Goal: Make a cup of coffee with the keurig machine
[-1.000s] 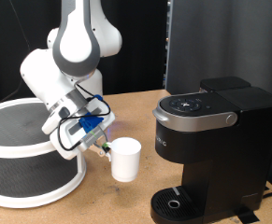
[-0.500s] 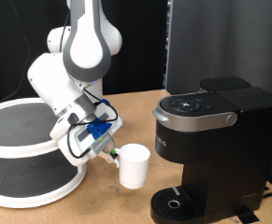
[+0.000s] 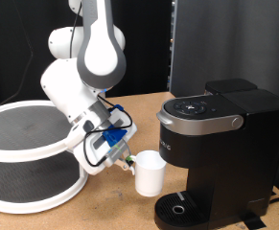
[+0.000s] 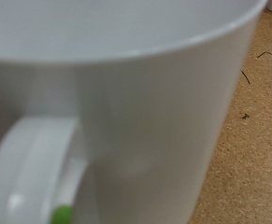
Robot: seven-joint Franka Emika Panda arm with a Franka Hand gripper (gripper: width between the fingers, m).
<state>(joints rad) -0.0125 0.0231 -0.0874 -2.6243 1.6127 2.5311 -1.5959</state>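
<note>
Next, I release the cup from my gripper on the round drip base (image 3: 178, 210) at the lower front of the keurig machine.
The cup (image 3: 150, 173), a small white mug, hangs just above the wooden table, close to the exterior view's left side of the keurig machine (image 3: 219, 144). My gripper (image 3: 127, 163) is shut on the cup's handle, at the cup's left side in the exterior view. The machine is matte black with a silver-rimmed lid, which is down, and a round drip base (image 3: 180, 207) at the lower front. In the wrist view the cup (image 4: 126, 103) fills the frame, with its handle (image 4: 37, 173) and a bit of green at the edge. My fingers do not show there.
A white two-tier round stand (image 3: 29, 153) sits at the exterior view's left, behind the arm. The wooden table (image 3: 101, 213) extends to the bottom edge. A black panel stands behind the machine.
My arm has carried the cup to the exterior view's right and slightly down, from beside the round stand to next to the machine's front.
</note>
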